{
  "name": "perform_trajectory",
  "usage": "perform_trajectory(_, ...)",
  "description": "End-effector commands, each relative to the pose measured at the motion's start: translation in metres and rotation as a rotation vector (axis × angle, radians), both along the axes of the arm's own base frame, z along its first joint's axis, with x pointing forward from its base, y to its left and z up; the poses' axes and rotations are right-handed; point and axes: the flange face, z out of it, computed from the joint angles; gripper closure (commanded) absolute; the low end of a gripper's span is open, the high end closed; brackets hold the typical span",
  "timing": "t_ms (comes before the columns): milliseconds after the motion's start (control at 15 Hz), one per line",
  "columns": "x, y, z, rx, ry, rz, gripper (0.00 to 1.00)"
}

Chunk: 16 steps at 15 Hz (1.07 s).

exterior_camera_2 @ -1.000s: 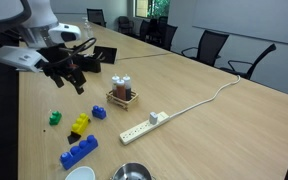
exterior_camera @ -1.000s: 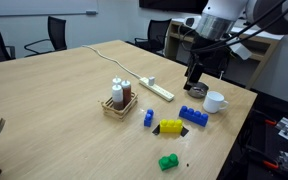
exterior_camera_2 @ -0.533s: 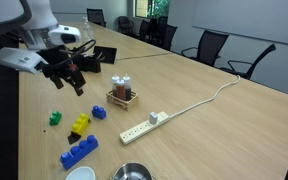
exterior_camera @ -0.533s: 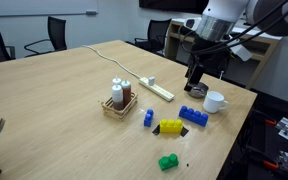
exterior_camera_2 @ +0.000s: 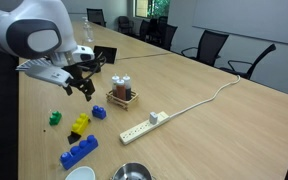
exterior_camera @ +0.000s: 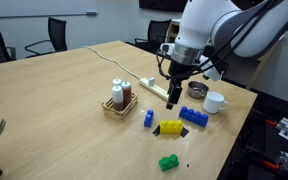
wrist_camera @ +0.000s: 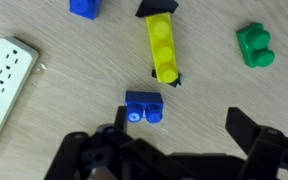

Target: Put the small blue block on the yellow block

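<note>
I will close my gripper on the opposite ends [exterior_camera: 149,119] [wrist_camera: 144,108] of the small blue block near the yellow block, with the blue block's round studs between my fingers.
The small blue block [wrist_camera: 144,108] lies on the wooden table, just short of one end of the yellow block [wrist_camera: 162,48]. Both show in both exterior views: the blue one [exterior_camera: 148,118] [exterior_camera_2: 99,112] and the yellow one [exterior_camera: 170,127] [exterior_camera_2: 79,124]. My gripper [wrist_camera: 179,130] is open and empty. It hangs above the table over the blocks [exterior_camera: 172,98] [exterior_camera_2: 84,88], with the small blue block near its left finger in the wrist view.
A longer dark-blue brick [exterior_camera: 193,116] and a green brick [exterior_camera: 168,161] lie near the yellow one. A wooden caddy with bottles [exterior_camera: 118,100], a white power strip [exterior_camera: 156,88], a white mug [exterior_camera: 215,101] and a metal bowl [exterior_camera: 197,89] stand around. The table edge is to the right of the blocks in exterior view 1.
My arm has swung from above the mug and bowl toward the blocks and come lower. The gripper stays open. The blocks have not moved.
</note>
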Motion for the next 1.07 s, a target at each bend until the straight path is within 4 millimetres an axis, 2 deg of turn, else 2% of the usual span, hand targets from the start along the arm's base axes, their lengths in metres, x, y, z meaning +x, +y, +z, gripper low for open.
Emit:
perform_trajectory(0, 0.037, 0.013, -0.027, -0.018, 0.045, 0.060, 0.00)
perform_trajectory(133, 0.053, 0.018, -0.044, -0.027, 0.064, 0.082, 0.00)
perform_trajectory(333, 0.074, 0.022, -0.060, -0.028, 0.081, 0.102, 0.00)
perform_trajectory(400, 0.063, 0.021, -0.058, -0.013, 0.059, 0.074, 0.00)
perform_trajectory(533, 0.066, 0.022, -0.065, -0.012, 0.065, 0.073, 0.00)
perform_trajectory(1000, 0.068, 0.025, -0.069, -0.016, 0.060, 0.084, 0.00)
